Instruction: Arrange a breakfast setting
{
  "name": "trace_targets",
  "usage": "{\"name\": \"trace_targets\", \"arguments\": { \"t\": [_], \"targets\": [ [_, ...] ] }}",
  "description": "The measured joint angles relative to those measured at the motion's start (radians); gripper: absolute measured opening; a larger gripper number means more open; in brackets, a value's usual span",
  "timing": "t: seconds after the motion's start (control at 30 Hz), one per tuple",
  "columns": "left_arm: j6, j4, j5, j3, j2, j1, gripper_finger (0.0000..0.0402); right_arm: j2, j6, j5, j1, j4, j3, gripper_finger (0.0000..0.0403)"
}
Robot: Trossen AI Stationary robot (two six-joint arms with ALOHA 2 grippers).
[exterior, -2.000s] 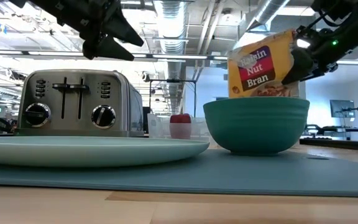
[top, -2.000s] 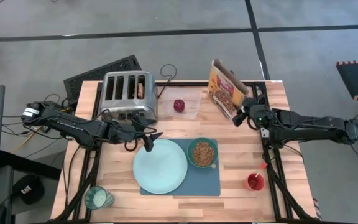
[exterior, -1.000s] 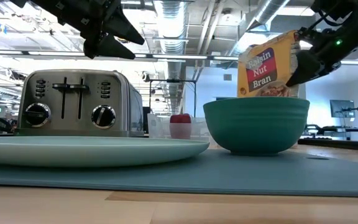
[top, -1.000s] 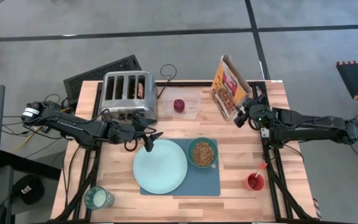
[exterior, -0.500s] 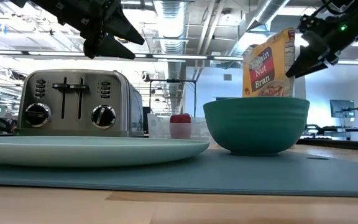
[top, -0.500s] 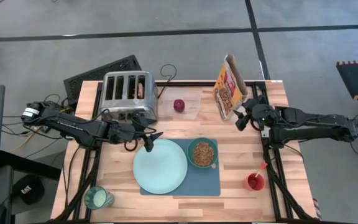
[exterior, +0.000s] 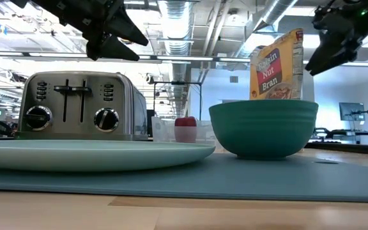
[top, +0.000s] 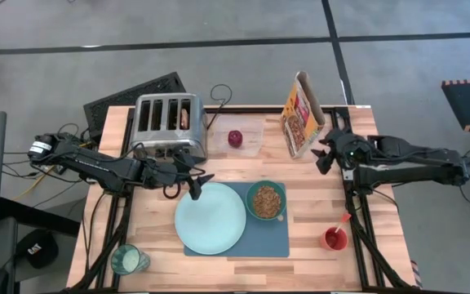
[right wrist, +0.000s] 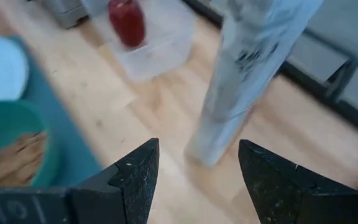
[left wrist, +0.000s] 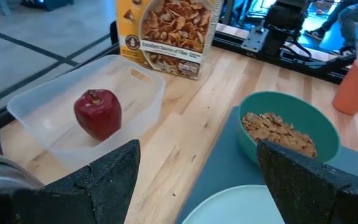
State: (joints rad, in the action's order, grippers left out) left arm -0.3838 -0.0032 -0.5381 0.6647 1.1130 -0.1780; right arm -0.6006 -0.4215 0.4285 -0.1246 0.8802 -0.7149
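The robot's left gripper will grip the near end (top: pixel 184 125) of the brown toast slice, in the toaster slot nearest the clear tub.
The mint plate (top: pixel 210 217) and the green bowl (top: pixel 266 200), filled with cereal, sit on the slate-blue mat (top: pixel 277 241). A brown toast slice (top: pixel 186 118) sticks up from a toaster slot. The dark red fruit (top: pixel 235 138) lies in a clear tub (left wrist: pixel 135 93). A red spoon handle (top: pixel 347 218) sticks out of the small red cup (top: pixel 334 238). The cereal box (top: pixel 303 114) stands upright on its bottom edge. My left gripper (top: pixel 198 184) is open and empty above the plate's far left rim. My right gripper (top: pixel 323 155) is open and empty, just right of the box.
The chrome toaster (top: pixel 168 124) stands at the back left. A glass of milk (top: pixel 127 260) stands at the near left corner. Bare wood lies between the bowl and the cereal box and along the table's right side.
My right gripper has tipped the cereal box from leaning to upright on the table's far right. It has then let go and drawn back toward the table's right edge. The box stays standing.
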Motion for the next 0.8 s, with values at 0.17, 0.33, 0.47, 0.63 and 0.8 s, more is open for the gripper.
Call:
{"name": "trace_targets", "arguments": {
  "t": [0.17,0.33,0.47,0.63,0.8],
  "targets": [
    [0.041,0.007,0.021,0.000,0.000,0.000,0.0306,0.000,-0.056,-0.165,0.040,0.022,-0.009,0.0249],
    [0.140,0.019,0.037,0.053,0.000,-0.022,0.0306,-0.010,-0.087,-0.219,0.173,-0.088,0.015,0.0249],
    [0.160,-0.102,0.036,0.172,-0.001,-0.031,0.0306,-0.040,-0.046,-0.213,0.316,-0.169,0.034,0.0249],
    [0.136,-0.263,0.023,0.284,-0.001,-0.031,0.0306,-0.094,-0.045,-0.087,0.503,-0.216,0.035,0.0249],
    [0.065,-0.391,-0.026,0.354,0.000,-0.021,0.0306,-0.161,-0.041,0.025,0.649,-0.312,0.035,0.0249]
  ]
}}
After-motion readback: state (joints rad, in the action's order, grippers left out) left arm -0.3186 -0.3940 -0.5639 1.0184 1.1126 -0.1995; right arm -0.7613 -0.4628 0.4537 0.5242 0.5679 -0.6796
